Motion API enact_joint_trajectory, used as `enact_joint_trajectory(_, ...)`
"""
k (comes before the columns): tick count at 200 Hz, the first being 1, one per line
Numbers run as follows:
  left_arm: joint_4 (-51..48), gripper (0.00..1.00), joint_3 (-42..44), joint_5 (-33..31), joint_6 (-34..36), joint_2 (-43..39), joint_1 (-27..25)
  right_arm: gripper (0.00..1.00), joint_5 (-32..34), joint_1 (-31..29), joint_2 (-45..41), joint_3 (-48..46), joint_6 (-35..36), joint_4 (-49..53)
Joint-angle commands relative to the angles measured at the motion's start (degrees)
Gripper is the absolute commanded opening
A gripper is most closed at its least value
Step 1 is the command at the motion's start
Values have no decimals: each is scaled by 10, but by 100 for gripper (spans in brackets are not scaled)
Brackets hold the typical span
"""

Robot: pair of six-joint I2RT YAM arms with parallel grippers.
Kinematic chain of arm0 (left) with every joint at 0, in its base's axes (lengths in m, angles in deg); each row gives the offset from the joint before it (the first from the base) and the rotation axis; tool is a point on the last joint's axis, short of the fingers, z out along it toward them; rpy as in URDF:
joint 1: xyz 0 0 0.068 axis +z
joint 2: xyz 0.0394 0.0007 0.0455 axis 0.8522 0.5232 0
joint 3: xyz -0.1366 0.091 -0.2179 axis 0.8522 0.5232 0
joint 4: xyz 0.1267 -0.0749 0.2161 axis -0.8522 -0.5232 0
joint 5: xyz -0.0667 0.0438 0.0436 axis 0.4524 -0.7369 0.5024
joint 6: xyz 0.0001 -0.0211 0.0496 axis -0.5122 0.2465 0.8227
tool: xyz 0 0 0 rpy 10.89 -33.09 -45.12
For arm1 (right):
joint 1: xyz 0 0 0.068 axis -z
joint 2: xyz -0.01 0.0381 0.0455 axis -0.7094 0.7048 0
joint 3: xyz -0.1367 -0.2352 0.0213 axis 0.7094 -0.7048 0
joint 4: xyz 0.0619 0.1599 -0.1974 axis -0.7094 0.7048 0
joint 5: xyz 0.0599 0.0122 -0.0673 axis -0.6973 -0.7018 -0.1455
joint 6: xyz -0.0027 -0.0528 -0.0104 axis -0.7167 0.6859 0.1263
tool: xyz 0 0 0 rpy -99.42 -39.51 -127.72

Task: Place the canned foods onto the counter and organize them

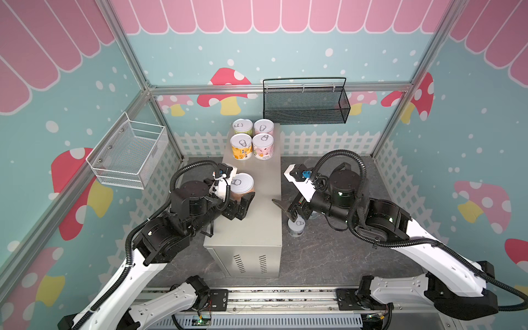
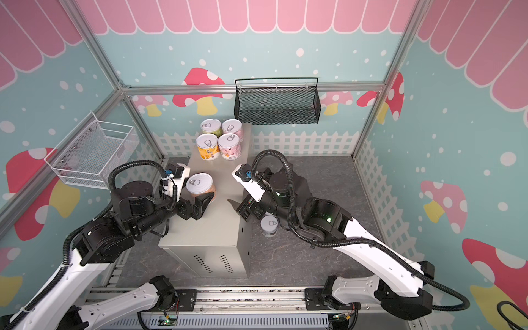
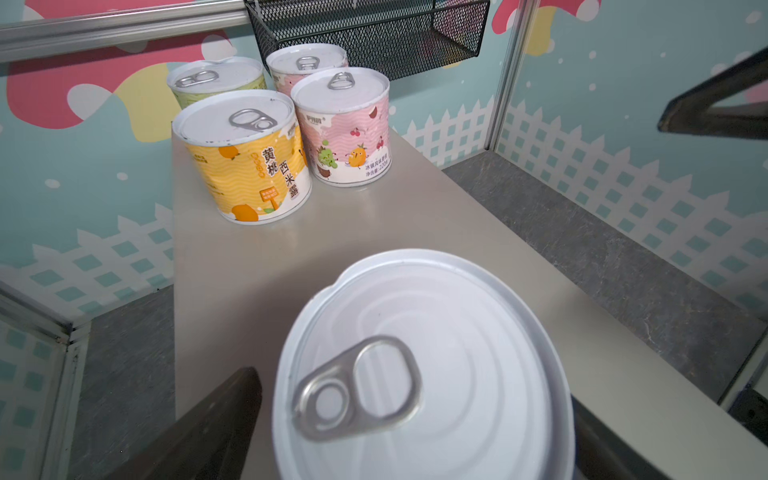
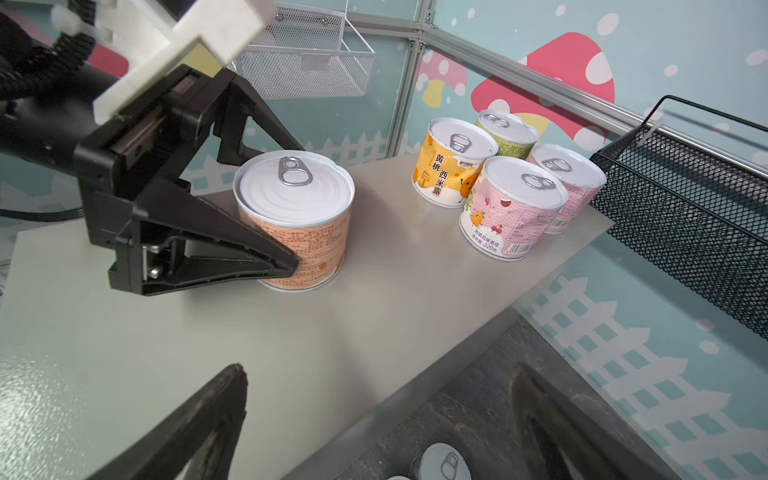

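The orange can is too far away from the other cans, so next my left gripper closes around it and moves it up close to the yellow can (image 1: 243, 166).
The counter (image 1: 263, 228) (image 2: 217, 228) is a long beige box. At its far end stand a green can (image 1: 242, 126), a yellow can (image 1: 241, 145) (image 3: 249, 166) and two pink cans (image 1: 263, 144) (image 4: 511, 208). An orange can (image 1: 242, 184) (image 2: 200, 184) (image 3: 424, 365) (image 4: 295, 216) stands upright mid-counter. My left gripper (image 1: 241, 188) (image 3: 415, 386) (image 4: 297, 203) is open with a finger on each side of it, and a slim gap shows beside one finger. My right gripper (image 1: 283, 210) (image 4: 378, 370) hangs open over the counter's right edge, above a pale can (image 1: 296, 225) (image 4: 444, 463) on the floor.
A black mesh basket (image 1: 305, 104) hangs on the back wall just behind the far cans. A white wire basket (image 1: 128, 154) hangs on the left wall. Dark stone floor (image 1: 328, 251) surrounds the counter.
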Motion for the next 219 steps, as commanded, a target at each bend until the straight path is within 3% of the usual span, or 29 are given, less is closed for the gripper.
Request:
enact_joint_trajectory(1,40,97,12,57,-10,-1,17,99,8,-4,-17,-21,0,-33)
enact_joint_trajectory(58,112,90,77,60,-36,-22,33,100,3,-4,-32,-89,-1,-118)
enact_joint_trajectory(115,170,81,123,20,-47,-40,50,99,73,-4,-17,-116,-18,-174)
enact_joint_trajectory(219,210,80,68,110,-25,67,144,99,88,-2,-11,-137,-32,-205)
